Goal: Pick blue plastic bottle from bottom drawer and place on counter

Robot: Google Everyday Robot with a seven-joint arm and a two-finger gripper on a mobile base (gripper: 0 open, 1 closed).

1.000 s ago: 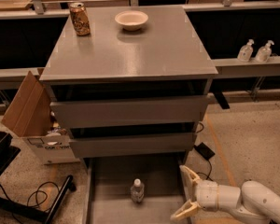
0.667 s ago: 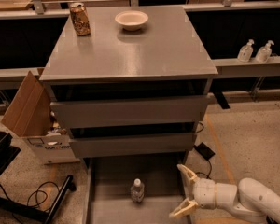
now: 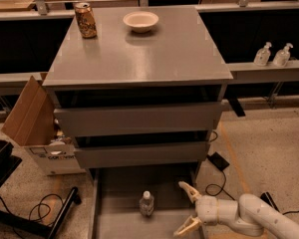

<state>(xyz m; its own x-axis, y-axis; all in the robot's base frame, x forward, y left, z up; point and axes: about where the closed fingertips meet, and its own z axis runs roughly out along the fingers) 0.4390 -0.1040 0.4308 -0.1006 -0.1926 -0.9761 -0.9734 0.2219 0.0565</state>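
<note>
Next, my gripper goes to the plastic bottle's body (image 3: 146, 205), below its white cap, and closes there.
The plastic bottle (image 3: 146, 203), clear with a white cap, stands upright on the floor of the open bottom drawer (image 3: 119, 223). My gripper (image 3: 186, 209) is open, low at the drawer's right side, its fingers (image 3: 189, 190) pointing left toward the bottle, with a gap between them and the bottle. The arm comes in from the lower right. The counter (image 3: 154, 54) is the grey top slab of the cabinet above.
A brown can (image 3: 84, 20) and a pale bowl (image 3: 140, 21) stand at the back of the counter. Two white pump dispensers (image 3: 272, 54) sit on a ledge at right. A cardboard box (image 3: 37, 128) and cables lie at left. Two upper drawers (image 3: 139, 118) show grey fronts.
My gripper has moved left along the drawer's right side, closer to the bottle. The bottle has not moved.
</note>
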